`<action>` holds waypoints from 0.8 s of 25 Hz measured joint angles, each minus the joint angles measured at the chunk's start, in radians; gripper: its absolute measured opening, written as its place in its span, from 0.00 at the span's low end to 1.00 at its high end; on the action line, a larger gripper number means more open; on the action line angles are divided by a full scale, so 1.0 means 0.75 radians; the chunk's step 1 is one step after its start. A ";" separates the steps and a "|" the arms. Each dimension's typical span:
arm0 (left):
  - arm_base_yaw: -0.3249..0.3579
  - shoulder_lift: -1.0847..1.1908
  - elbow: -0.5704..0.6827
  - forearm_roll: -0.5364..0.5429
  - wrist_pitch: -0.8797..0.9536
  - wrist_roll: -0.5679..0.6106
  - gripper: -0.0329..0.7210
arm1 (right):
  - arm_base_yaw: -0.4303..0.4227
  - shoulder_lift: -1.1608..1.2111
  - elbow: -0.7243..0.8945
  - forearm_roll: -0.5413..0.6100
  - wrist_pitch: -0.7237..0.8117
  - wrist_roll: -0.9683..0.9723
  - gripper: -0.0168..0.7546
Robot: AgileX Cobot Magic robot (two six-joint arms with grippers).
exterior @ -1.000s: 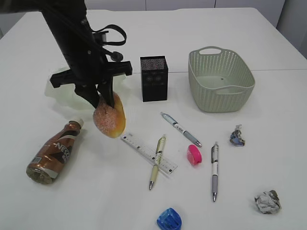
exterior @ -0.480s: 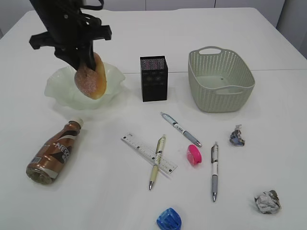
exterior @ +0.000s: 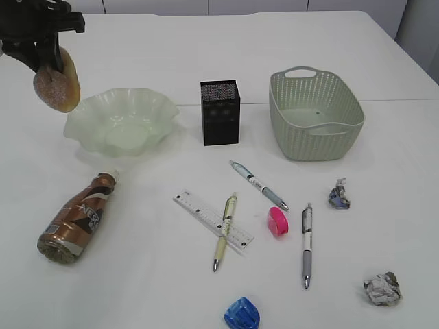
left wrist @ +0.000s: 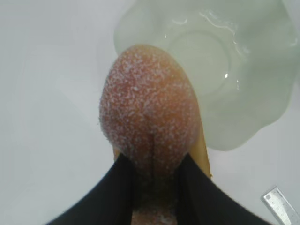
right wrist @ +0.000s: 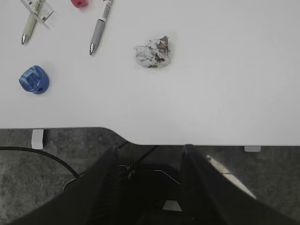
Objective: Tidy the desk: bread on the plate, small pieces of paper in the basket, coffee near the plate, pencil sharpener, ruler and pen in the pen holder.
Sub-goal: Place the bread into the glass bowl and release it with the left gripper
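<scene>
The bread, now hanging in the air beyond the plate's rim, will be let go by my left gripper in the hollow of the green plate [exterior: 113,125] [left wrist: 191,64], straight behind the coffee's cap.
My left gripper [exterior: 49,56] is shut on the sugar-dusted bread [exterior: 57,83], which hangs in the air beyond the plate's left rim. The wrist view shows the bread [left wrist: 150,108] pinched between my black fingers, with the wavy green plate [left wrist: 243,61] below and to the right. The plate [exterior: 103,140] is empty. The coffee [exterior: 75,219] lies on its side in front of it. The ruler [exterior: 206,214] lies under a pen [exterior: 223,236]. My right gripper [right wrist: 150,154] stands open and empty past the desk's front edge.
The black mesh pen holder [exterior: 219,112] and green basket [exterior: 315,116] stand at the back. Two more pens [exterior: 259,185] [exterior: 306,243], a pink sharpener [exterior: 278,221], a blue sharpener [exterior: 241,313] and two paper pieces [exterior: 339,195] [exterior: 382,288] lie in front.
My left gripper has carried the bread up and to the left, from above the ruler's end, across the plate, to beyond its left rim. Nothing else has moved.
</scene>
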 joint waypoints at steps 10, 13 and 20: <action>0.010 0.179 0.000 0.000 -0.282 0.043 0.26 | 0.000 0.000 0.000 -0.015 0.000 0.000 0.48; 0.010 0.234 0.000 0.000 -0.349 0.048 0.27 | 0.000 0.000 0.000 -0.015 0.000 0.000 0.48; 0.010 0.304 0.000 -0.014 -0.414 0.053 0.28 | 0.000 0.000 0.000 -0.016 0.000 0.000 0.48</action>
